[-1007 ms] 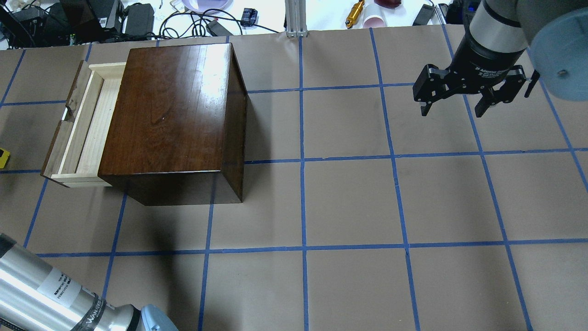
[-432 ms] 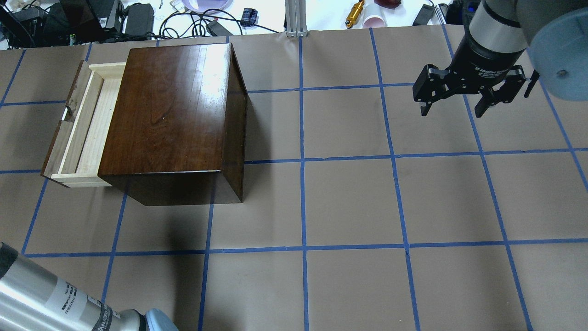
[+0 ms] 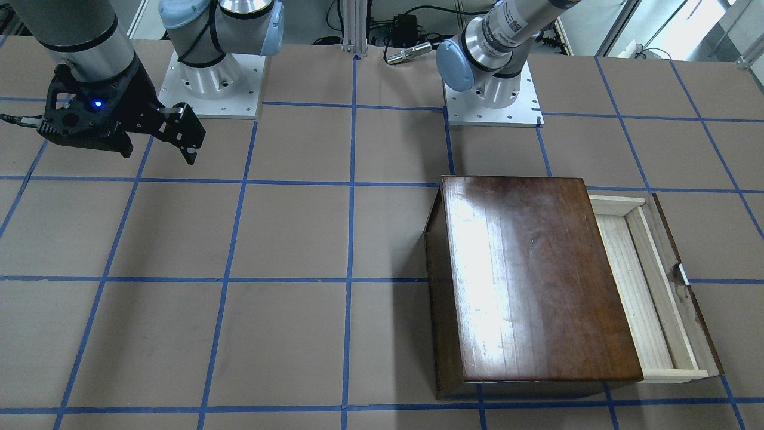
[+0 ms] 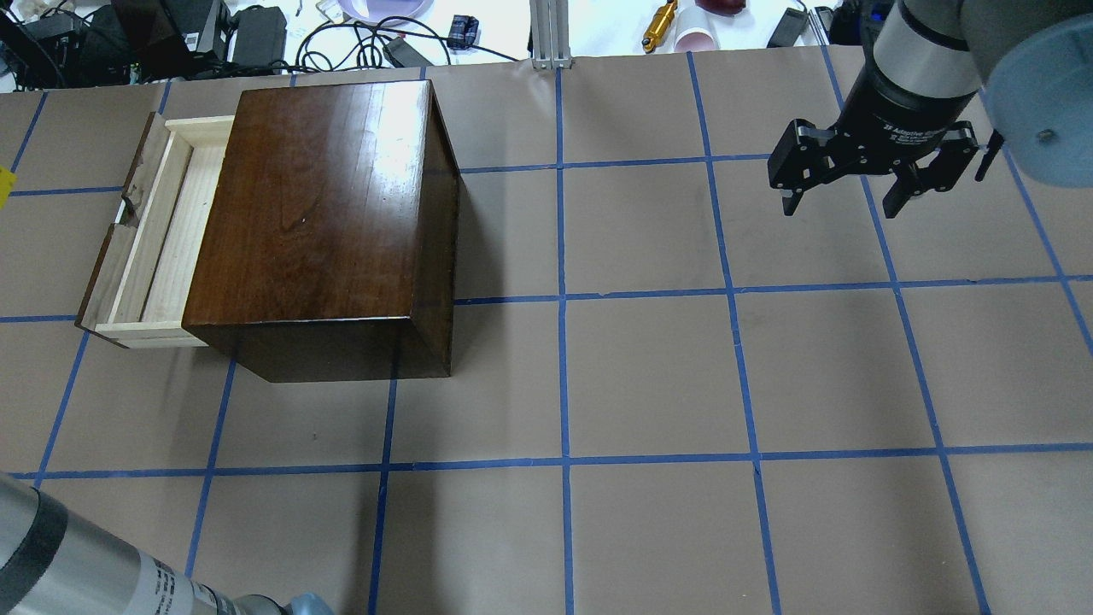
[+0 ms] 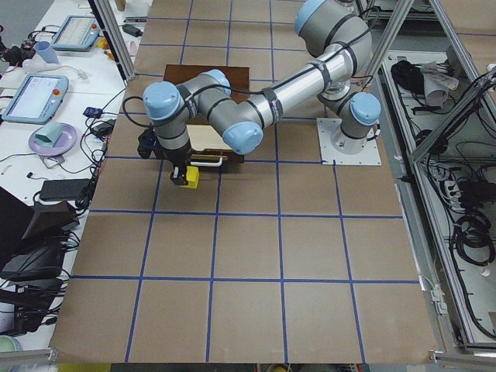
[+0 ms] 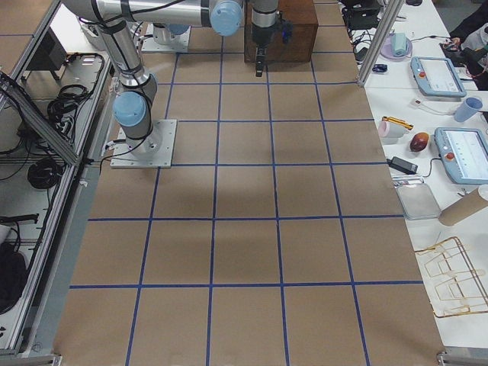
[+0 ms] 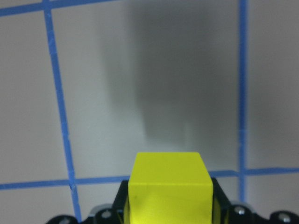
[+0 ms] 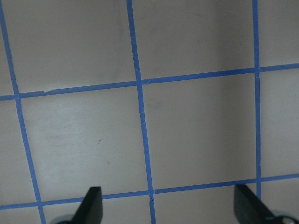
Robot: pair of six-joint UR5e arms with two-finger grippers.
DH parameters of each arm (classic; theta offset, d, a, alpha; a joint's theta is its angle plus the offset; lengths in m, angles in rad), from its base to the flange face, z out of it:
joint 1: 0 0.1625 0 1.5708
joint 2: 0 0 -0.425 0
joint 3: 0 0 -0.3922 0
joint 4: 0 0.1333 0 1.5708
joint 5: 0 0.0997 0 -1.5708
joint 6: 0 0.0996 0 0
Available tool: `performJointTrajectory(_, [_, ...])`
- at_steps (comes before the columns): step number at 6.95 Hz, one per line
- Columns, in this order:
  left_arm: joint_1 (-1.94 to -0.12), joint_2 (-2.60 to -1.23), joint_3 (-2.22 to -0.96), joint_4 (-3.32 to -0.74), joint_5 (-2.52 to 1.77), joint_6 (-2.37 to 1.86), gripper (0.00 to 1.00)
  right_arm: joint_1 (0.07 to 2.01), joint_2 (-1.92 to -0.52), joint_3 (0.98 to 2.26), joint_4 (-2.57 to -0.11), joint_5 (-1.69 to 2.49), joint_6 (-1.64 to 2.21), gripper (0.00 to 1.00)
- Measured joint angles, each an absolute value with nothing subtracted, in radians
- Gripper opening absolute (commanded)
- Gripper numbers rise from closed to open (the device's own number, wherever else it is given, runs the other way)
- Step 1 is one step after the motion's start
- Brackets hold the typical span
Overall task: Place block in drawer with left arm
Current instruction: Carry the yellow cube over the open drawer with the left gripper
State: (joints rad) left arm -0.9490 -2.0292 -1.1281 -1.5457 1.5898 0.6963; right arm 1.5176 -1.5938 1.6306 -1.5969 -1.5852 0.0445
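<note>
The drawer is open, with a pale bottom. Next, I let go of the yellow block with my left gripper on the middle of the open drawer's pale bottom (image 3: 632,287).
The yellow block (image 7: 170,186) is clamped between the fingers of my left gripper (image 5: 184,175), which is shut on it. In the overhead view only a sliver of the block (image 4: 3,184) shows at the left edge, left of the open drawer (image 4: 162,231) and apart from it. The drawer sticks out of the dark wooden box (image 4: 324,213) and its pale tray looks empty (image 3: 650,286). In the exterior left view the block (image 5: 189,178) hangs above the table just outside the drawer front. My right gripper (image 4: 845,201) is open and empty, hovering at the far right.
The box (image 3: 531,280) sits on brown paper with a blue tape grid. Cables and clutter (image 4: 256,34) lie beyond the table's far edge. The left arm's silver tube (image 4: 77,564) crosses the near left corner. The right wrist view shows only gridded paper between the fingertips (image 8: 93,205).
The block at the overhead view's left edge has moved toward the far side, from beside the drawer's near end to beside its far end. The left arm's tube slid toward the near edge. The right arm is still.
</note>
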Motion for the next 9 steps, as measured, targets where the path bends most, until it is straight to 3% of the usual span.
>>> performJointTrajectory(4, [-1.133,-1.975,-1.176,-1.626,1.511,0.498,0.0,1.519,-1.594,1.631,-1.597,-1.586,0.044,1.0])
performJointTrajectory(9, [-1.15,-2.01,-1.344,-1.498,1.496,0.468,0.02,1.519,-1.594,1.631,-1.597,-1.586,0.044,1.0])
